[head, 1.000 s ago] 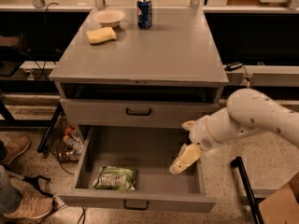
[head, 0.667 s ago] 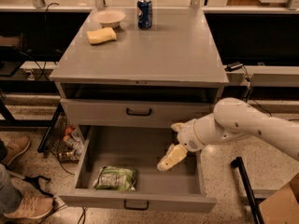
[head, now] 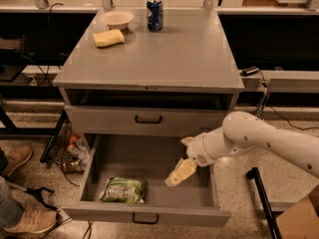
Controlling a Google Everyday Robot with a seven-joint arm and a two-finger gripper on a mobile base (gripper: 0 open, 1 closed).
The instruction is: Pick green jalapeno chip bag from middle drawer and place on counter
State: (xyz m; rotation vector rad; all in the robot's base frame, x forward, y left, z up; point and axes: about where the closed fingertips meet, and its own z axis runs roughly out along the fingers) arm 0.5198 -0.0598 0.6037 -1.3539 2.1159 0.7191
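Note:
The green jalapeno chip bag's end (head: 137, 190) that is nearest the middle of the open drawer should be gripped next by my gripper.
The green jalapeno chip bag (head: 123, 190) lies flat in the front left part of the open middle drawer (head: 204, 203). My gripper (head: 178, 174) hangs over the drawer's right middle, to the right of the bag and apart from it, its cream fingers pointing down and left. It holds nothing. The white arm reaches in from the right. The grey counter (head: 174, 54) tops the cabinet above.
A yellow sponge (head: 108, 38), a white bowl (head: 117, 19) and a blue can (head: 154, 14) stand at the counter's back. A shut drawer front with black handle (head: 148, 119) sits above the open one. A person's shoes (head: 22, 218) are at the left, a cardboard box (head: 299, 218) at bottom right.
My gripper has moved left across the drawer, from its right side toward the middle and closer to the bag. The bag has not moved.

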